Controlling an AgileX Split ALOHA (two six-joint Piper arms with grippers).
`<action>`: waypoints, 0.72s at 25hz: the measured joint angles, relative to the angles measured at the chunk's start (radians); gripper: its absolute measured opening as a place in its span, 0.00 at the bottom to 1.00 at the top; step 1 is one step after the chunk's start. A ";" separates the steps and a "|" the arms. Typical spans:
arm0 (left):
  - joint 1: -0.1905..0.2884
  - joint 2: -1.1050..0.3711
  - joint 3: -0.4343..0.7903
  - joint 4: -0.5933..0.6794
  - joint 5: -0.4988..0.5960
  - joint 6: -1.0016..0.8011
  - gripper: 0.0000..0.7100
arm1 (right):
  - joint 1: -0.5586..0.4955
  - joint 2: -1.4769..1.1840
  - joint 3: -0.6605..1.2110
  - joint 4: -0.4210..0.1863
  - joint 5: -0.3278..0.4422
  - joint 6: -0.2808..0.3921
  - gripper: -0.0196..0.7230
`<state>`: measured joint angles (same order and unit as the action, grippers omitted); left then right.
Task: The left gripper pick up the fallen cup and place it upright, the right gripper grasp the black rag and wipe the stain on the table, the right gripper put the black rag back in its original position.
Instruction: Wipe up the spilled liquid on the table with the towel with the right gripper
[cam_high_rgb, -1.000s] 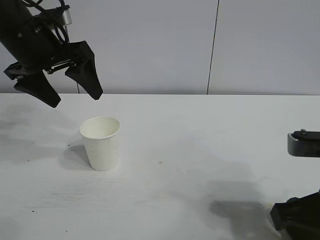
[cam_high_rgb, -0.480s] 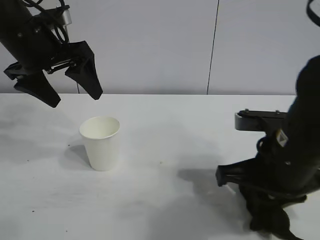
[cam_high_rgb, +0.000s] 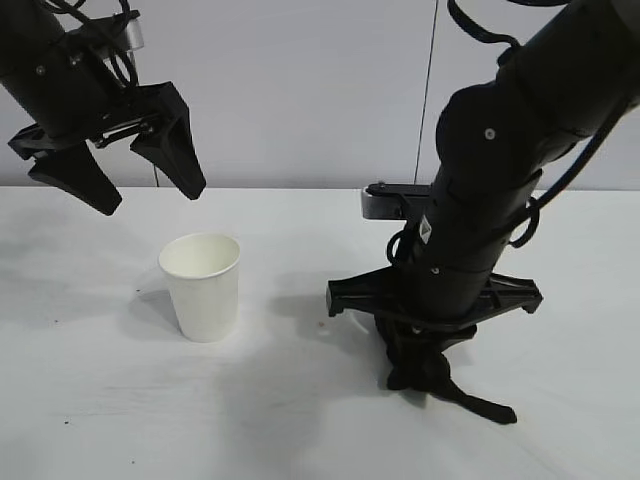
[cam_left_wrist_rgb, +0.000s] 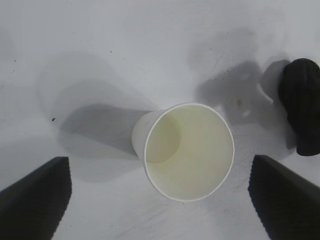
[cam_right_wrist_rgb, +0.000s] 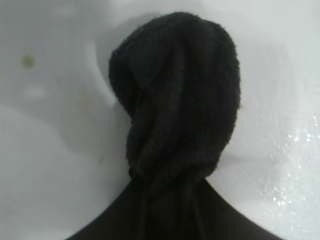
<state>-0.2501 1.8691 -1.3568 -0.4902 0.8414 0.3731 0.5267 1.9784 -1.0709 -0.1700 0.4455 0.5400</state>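
Note:
My right gripper is going to let go of the black rag on the bare table (cam_high_rgb: 536, 372) farther to the right, away from the cup.
The white paper cup (cam_high_rgb: 200, 285) stands upright on the white table (cam_high_rgb: 90, 410), left of the middle. My left gripper (cam_high_rgb: 152, 198) hangs open and empty above it; in the left wrist view the cup (cam_left_wrist_rgb: 190, 150) sits between its spread fingers (cam_left_wrist_rgb: 35, 197). My right gripper (cam_high_rgb: 420, 362) points down, shut on the black rag (cam_high_rgb: 428, 376), which touches the table right of the cup, its tail strip (cam_high_rgb: 485, 405) trailing right. The right wrist view shows the rag (cam_right_wrist_rgb: 175, 100) bundled out of the fingers. Of the stain only faint yellowish marks (cam_right_wrist_rgb: 27, 61) show beside the rag.
A pale wall with a vertical seam (cam_high_rgb: 428, 90) rises behind the table. The right arm's bulky joints (cam_high_rgb: 500, 130) tower over the table's middle right. The rag also shows at the edge of the left wrist view (cam_left_wrist_rgb: 300, 105).
The right arm has swung in from the front right corner to the table's middle, carrying the rag across the surface. The left gripper and the cup have not moved.

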 joint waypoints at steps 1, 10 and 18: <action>0.000 0.000 0.000 0.001 0.000 0.000 0.98 | -0.009 0.001 -0.002 0.004 0.000 0.000 0.15; 0.000 0.000 0.000 0.011 -0.001 0.000 0.98 | -0.071 0.002 -0.007 0.007 0.026 -0.050 0.15; 0.000 0.000 0.000 0.012 -0.001 0.000 0.98 | -0.107 -0.063 0.058 -0.001 0.075 -0.051 0.15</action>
<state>-0.2501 1.8691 -1.3568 -0.4786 0.8401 0.3731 0.4196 1.9153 -1.0131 -0.1713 0.5205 0.4892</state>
